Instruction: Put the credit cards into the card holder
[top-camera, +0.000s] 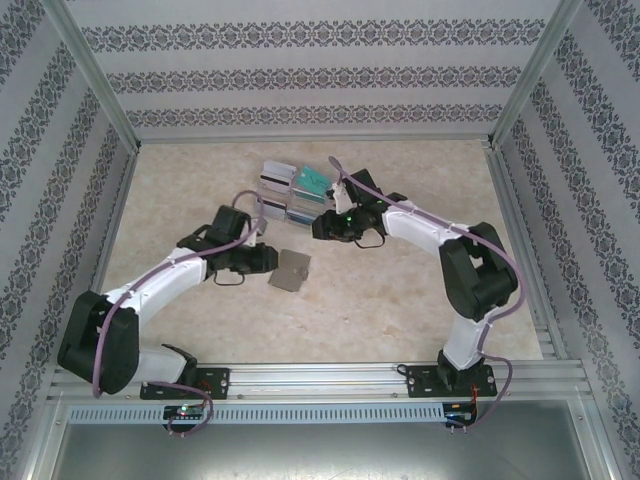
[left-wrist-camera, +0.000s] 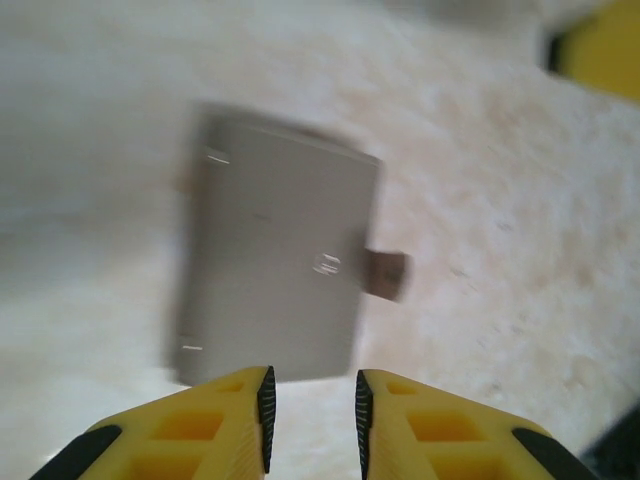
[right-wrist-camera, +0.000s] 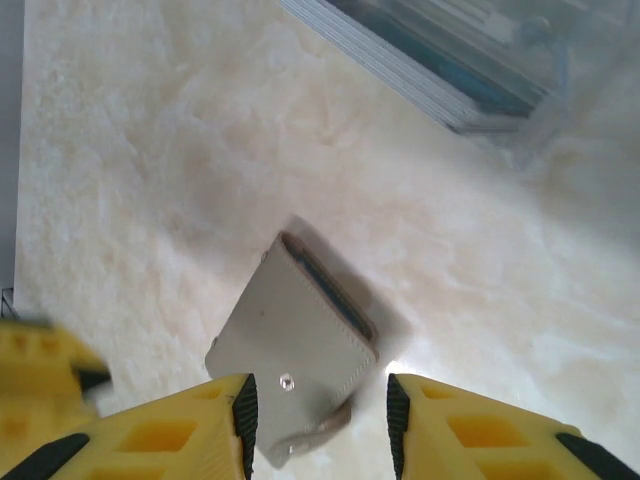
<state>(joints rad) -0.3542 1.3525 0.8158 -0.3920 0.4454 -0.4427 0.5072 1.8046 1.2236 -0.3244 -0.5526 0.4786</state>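
Observation:
The card holder is lying flat and closed, so next my left gripper pinches its riveted edge (left-wrist-camera: 202, 262) and holds it while my right gripper takes the snap tab.
The card holder (top-camera: 290, 270) is a flat grey wallet, folded shut, lying on the marble table between the two grippers. In the left wrist view the card holder (left-wrist-camera: 275, 265) lies just beyond my left gripper (left-wrist-camera: 312, 420), its snap tab (left-wrist-camera: 385, 273) sticking out to the right. My left gripper (top-camera: 268, 258) is open with a narrow gap and nothing in it. My right gripper (right-wrist-camera: 318, 420) is open above the card holder (right-wrist-camera: 295, 345); in the top view the right gripper (top-camera: 318, 226) hangs just behind it. The credit cards (top-camera: 310, 180), teal and white-grey, stand in a clear tray; their edges (right-wrist-camera: 440, 60) appear at upper right.
The clear tray (top-camera: 293, 210) sits behind the grippers at mid-table. A yellow finger of the right gripper (left-wrist-camera: 600, 45) shows in the left wrist view's top right corner. Patterned walls enclose the table on three sides. Bare marble lies in front of the card holder.

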